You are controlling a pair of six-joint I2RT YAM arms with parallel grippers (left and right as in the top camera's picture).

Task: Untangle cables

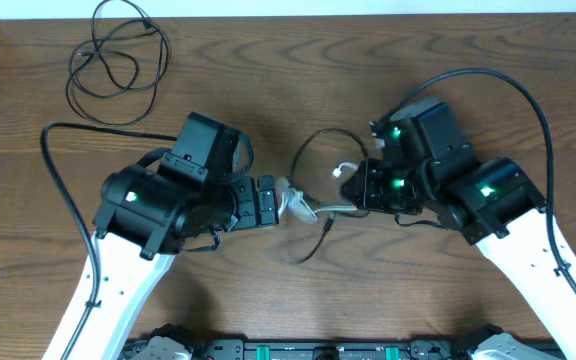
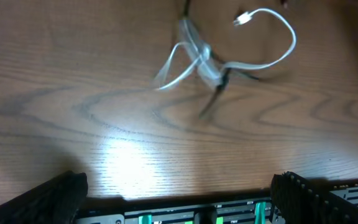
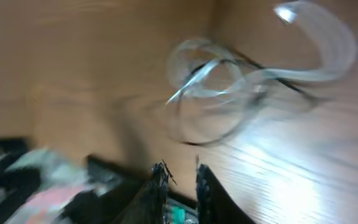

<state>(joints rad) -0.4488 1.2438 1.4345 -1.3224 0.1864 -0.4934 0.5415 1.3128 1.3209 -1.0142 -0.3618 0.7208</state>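
Observation:
My left gripper is due next at the thin black cable's near-side part (image 2: 206, 112), just below the white cable's bundle. It should close on the cable there.
A white cable (image 1: 303, 208) lies tangled with a thin black cable (image 1: 315, 138) at the table's middle, between my two grippers. A second black cable (image 1: 118, 60) lies coiled alone at the far left. My left gripper (image 1: 276, 200) is just left of the tangle; in the left wrist view its fingers (image 2: 185, 186) are wide open and empty, with the white cable (image 2: 204, 59) ahead on the wood. My right gripper (image 1: 353, 188) is just right of the tangle; its fingers (image 3: 180, 177) are nearly together and hold nothing, with the blurred white cable (image 3: 229, 87) beyond them.
Thick black arm cables arc over the table at the left (image 1: 53, 170) and right (image 1: 528, 100). The table's far edge (image 1: 368, 12) runs along the top. A black rail with green parts (image 1: 318, 350) lines the near edge.

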